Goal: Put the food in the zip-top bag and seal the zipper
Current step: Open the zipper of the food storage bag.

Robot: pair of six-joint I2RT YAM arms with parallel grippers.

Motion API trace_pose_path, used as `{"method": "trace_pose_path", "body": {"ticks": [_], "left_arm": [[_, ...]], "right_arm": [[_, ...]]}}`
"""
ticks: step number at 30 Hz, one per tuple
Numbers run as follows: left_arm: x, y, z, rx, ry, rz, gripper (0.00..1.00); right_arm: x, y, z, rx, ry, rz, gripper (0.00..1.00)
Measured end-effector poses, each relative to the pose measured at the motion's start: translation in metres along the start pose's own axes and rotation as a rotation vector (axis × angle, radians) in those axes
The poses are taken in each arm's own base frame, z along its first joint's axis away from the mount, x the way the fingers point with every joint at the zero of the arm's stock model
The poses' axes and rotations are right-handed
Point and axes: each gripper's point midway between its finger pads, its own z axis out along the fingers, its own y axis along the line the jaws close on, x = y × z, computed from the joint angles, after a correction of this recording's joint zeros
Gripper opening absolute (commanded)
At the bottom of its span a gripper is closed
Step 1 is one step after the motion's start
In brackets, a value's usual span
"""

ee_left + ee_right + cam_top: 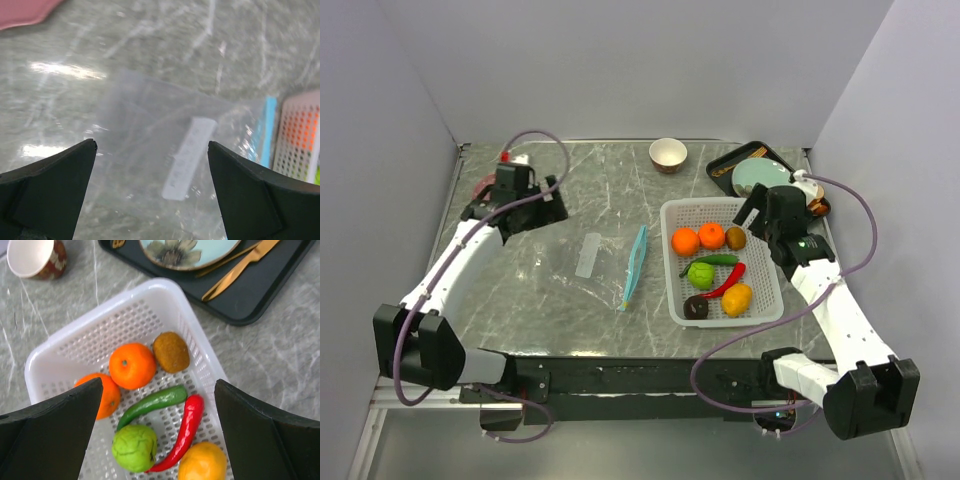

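Observation:
The clear zip-top bag needs opening, so I will next bring my left gripper to the middle of the teal zipper (634,264) (265,152) on it and close it there.
The clear zip-top bag (582,265) lies flat and empty on the marble table, its teal zipper (635,265) along the right edge. The food sits in a white basket (772,290): two oranges (685,240), kiwi (736,238), green fruit (700,272), green chili (714,260), red chili (728,281), yellow-orange fruit (736,298), dark purple fruit (697,307). My left gripper (151,145) is open and empty above the bag (150,115) and its white label (190,157). My right gripper (157,384) is open and empty above the basket (150,290), over the chilies (186,432).
A tan bowl (668,154) stands at the back centre. A black tray (725,160) with a blue plate (760,177) and gold cutlery (240,265) sits at the back right. A pink plate (25,10) lies at the back left. Grey walls enclose three sides.

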Motion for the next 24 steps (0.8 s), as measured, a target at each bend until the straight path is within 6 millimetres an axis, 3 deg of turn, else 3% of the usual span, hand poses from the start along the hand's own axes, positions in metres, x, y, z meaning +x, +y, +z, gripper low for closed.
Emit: {"method": "trace_pose_path", "body": {"ticks": [6,11,18,24], "left_arm": [[0.028,-0.055,-0.013,0.065,0.03,0.125,0.99],[0.044,-0.091,-0.025,0.099,0.045,0.206,0.99],[0.066,-0.147,-0.022,0.114,0.063,0.348,0.99],[0.095,-0.157,-0.01,0.093,0.114,0.414,0.99]], "right_arm": [[0.013,0.004,0.003,-0.017,0.07,-0.015,1.0],[0.011,0.011,0.006,-0.027,0.097,-0.025,1.0],[0.012,0.021,0.004,-0.074,0.124,-0.017,1.0],[0.013,0.024,0.003,-0.089,0.133,-0.008,1.0]]}}
